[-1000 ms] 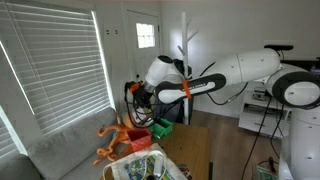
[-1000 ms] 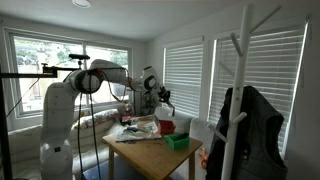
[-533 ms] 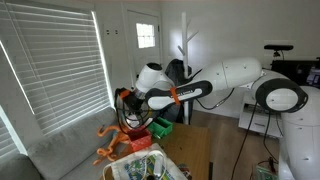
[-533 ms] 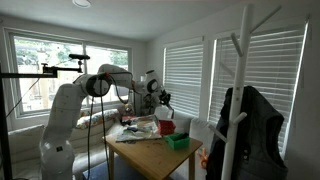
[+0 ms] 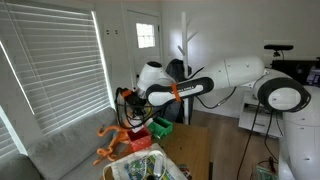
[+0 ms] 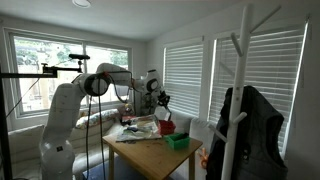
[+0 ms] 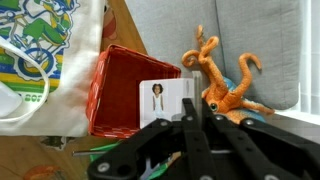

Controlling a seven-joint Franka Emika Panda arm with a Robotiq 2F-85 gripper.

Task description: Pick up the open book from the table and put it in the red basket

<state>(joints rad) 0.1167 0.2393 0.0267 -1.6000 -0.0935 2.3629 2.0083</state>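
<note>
I will open my gripper to leave the open book, now hanging over the red basket, on the bottom of the red basket (image 5: 140, 135) (image 7: 127, 100), beside the orange octopus toy.
In the wrist view the open book (image 7: 165, 102), whitish with a small printed figure of a girl, hangs over the red basket (image 7: 112, 88), partly over its right rim. My gripper (image 7: 190, 122) has its fingers pressed together on the book's right edge. The basket's inside looks empty. In both exterior views the gripper (image 5: 128, 106) (image 6: 163, 101) is above the red basket (image 5: 160, 128) (image 6: 166, 126) at the far end of the wooden table (image 5: 192, 150) (image 6: 150, 156). The book is too small to make out there.
An orange octopus toy (image 7: 226, 84) lies on the grey sofa (image 7: 200, 25) right of the basket. A white cloth with green print (image 7: 40, 48) lies left of it. A green bin (image 6: 178, 142) stands on the table near the basket. A coat rack (image 6: 243, 90) stands in the foreground.
Since a second ago the arm has swung lower and toward the window, bringing the gripper over the red basket. In the last half second it has drawn back a little toward its base.
</note>
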